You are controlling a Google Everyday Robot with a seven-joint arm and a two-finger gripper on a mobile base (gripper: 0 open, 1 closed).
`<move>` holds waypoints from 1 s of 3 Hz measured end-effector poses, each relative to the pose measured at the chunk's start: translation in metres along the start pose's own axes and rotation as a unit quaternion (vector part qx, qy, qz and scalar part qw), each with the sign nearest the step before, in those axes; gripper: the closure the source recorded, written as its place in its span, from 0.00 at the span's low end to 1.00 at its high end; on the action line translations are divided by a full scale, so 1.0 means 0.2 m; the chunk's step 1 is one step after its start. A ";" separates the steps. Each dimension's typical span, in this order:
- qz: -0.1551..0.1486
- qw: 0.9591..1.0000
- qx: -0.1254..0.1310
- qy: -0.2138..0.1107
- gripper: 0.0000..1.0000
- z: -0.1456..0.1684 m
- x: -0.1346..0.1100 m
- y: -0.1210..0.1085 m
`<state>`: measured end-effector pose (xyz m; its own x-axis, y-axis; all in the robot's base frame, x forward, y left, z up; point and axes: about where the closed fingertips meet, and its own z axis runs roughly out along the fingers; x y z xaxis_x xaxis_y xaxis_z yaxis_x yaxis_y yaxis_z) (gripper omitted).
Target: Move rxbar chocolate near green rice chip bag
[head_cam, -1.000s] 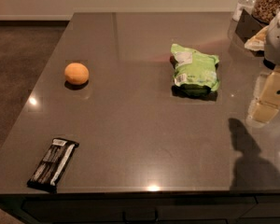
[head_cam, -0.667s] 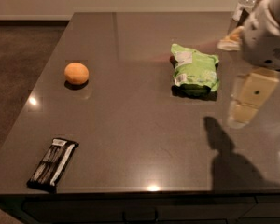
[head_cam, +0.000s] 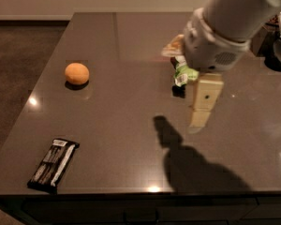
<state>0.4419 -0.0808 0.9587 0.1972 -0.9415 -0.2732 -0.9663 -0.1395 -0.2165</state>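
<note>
My gripper is to close on the far end (head_cam: 64,148) of the rxbar chocolate, which is the end toward the orange fruit.
The rxbar chocolate (head_cam: 53,165), a flat black wrapper with white stripes, lies at the front left corner of the dark table (head_cam: 122,125). The green rice chip bag (head_cam: 183,72) sits right of centre; the arm covers most of it and only its left edge shows. My gripper (head_cam: 200,115) hangs in the air right of centre, in front of the bag and far to the right of the bar. It holds nothing that I can see.
An orange fruit (head_cam: 77,73) sits on the left part of the table. Dark containers (head_cam: 280,41) stand at the far right edge. The table's front edge runs along the bottom, with floor to the left.
The arm has swung left and forward from the right edge, and it now covers most of the green bag. The bar, the fruit and the bag have not moved.
</note>
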 end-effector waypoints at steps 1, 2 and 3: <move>-0.065 0.997 -0.029 -0.023 0.00 0.15 -0.24 0.04; -0.115 0.991 -0.052 -0.040 0.00 0.28 -0.44 0.10; -0.168 0.982 -0.077 -0.048 0.00 0.44 -0.69 0.17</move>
<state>0.3956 0.0716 0.9066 0.5161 -0.8027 -0.2988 -0.8564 -0.4885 -0.1669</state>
